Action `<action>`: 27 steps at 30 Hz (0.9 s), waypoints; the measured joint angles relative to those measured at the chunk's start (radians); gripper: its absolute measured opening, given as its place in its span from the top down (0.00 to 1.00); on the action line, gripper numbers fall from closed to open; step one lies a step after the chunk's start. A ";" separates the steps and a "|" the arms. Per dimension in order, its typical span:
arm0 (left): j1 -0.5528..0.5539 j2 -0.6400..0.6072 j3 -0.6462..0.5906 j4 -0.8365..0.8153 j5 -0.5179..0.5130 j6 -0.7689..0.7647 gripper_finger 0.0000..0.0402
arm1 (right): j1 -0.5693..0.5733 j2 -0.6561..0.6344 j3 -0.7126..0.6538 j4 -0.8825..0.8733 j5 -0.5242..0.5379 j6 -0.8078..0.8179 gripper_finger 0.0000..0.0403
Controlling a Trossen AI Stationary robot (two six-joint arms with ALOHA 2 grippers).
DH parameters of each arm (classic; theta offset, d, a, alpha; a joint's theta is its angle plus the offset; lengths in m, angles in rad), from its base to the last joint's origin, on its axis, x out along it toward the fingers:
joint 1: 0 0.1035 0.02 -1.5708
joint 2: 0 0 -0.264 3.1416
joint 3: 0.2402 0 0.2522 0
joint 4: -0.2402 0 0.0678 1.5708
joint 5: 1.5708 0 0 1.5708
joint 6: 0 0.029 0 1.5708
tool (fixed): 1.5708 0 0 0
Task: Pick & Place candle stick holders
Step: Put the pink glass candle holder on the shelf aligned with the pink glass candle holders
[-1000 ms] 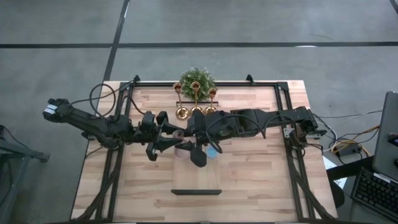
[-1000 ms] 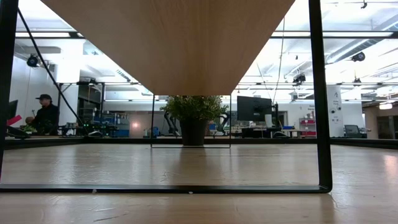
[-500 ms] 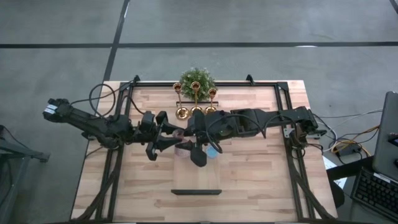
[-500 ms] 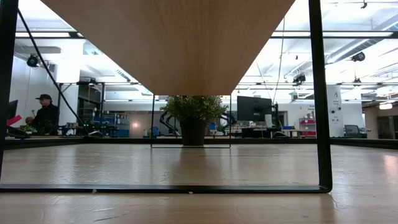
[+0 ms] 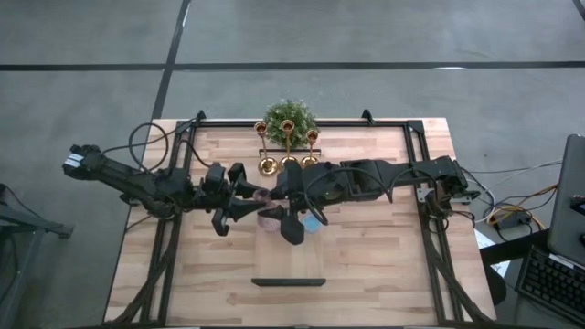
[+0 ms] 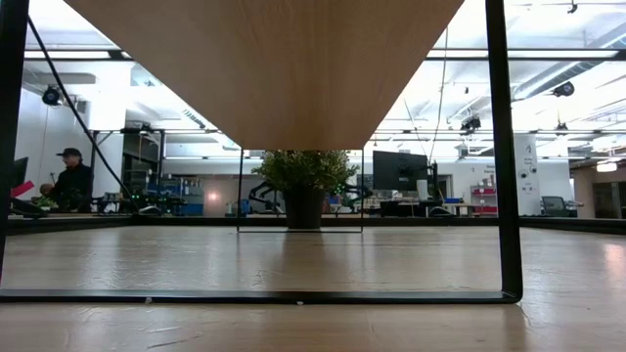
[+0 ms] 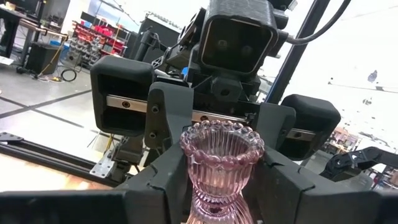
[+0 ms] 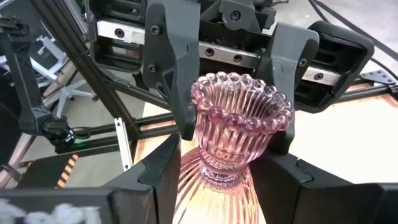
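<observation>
The glass holder sits shallow, at the ends of my left gripper's fingers, so my left gripper will open and take the glass holder's body point(image 7: 214, 180) deeper.
A pinkish ribbed glass holder point(image 5: 267, 216) stands upright between my two grippers at the table's middle. It fills the left wrist view point(image 7: 221, 168) and the right wrist view point(image 8: 236, 137). My left gripper point(image 5: 256, 205) comes from the left and my right gripper point(image 5: 279, 206) from the right, facing each other. Both are closed around the holder. Three gold slim holders point(image 5: 288, 163) stand by their round bases in front of the plant point(image 5: 289, 114). A small blue holder point(image 5: 313, 223) lies by the right gripper. The glass holder is held up off the table. My left gripper has its two fingers on either side of the glass holder's narrow waist point(image 7: 217, 202), coming level from the table's left. The holder stands upright between them. My right gripper has its two fingers on either side of the holder's lower ribbed body point(image 8: 214, 180), coming level from the table's right. The holder stands upright, its beaded rim point(image 8: 239, 93) above the fingers.
A black metal frame point(image 5: 416, 164) runs around the table's edges. A thin black bar point(image 5: 288, 282) lies near the front edge. In the low view a person point(image 6: 70, 181) sits far off at the left, beyond the plant point(image 6: 305, 186).
</observation>
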 joint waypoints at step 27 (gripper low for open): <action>0.005 0.020 0.007 0.008 0.019 -0.124 0.35 | -0.011 0.015 -0.006 0.044 0.009 -0.059 0.73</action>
